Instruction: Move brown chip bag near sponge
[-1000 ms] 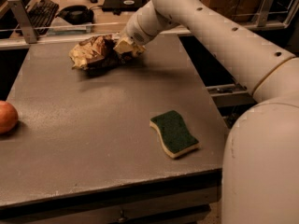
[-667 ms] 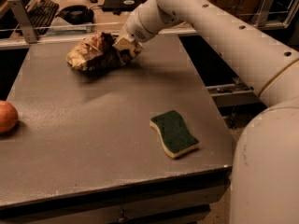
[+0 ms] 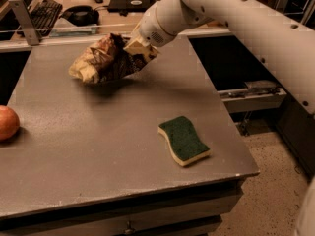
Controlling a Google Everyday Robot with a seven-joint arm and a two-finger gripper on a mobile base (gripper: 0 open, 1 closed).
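Observation:
The robot's gripper needs to release the brown chip bag on the grey table (image 3: 151, 94) just past the far edge of the sponge. The bag now hangs a little above the table.
The brown chip bag (image 3: 101, 60), crumpled dark brown foil with tan ends, hangs a little above the far part of the grey table (image 3: 98, 132), casting a shadow below it. My gripper (image 3: 137, 53) is shut on the bag's right end, reaching in from the upper right on the white arm (image 3: 236, 14). The sponge (image 3: 184, 140), dark green on top with a pale yellow base, lies flat near the table's right front, well apart from the bag.
A round orange fruit (image 3: 7, 123) sits at the table's left edge. Behind the table a desk holds a keyboard (image 3: 43, 9) and headphones (image 3: 81, 14). The table's right edge drops to speckled floor (image 3: 266, 195).
The bag has been lifted off the table and carried toward the front and right, held in my gripper. The sponge and the fruit have not moved.

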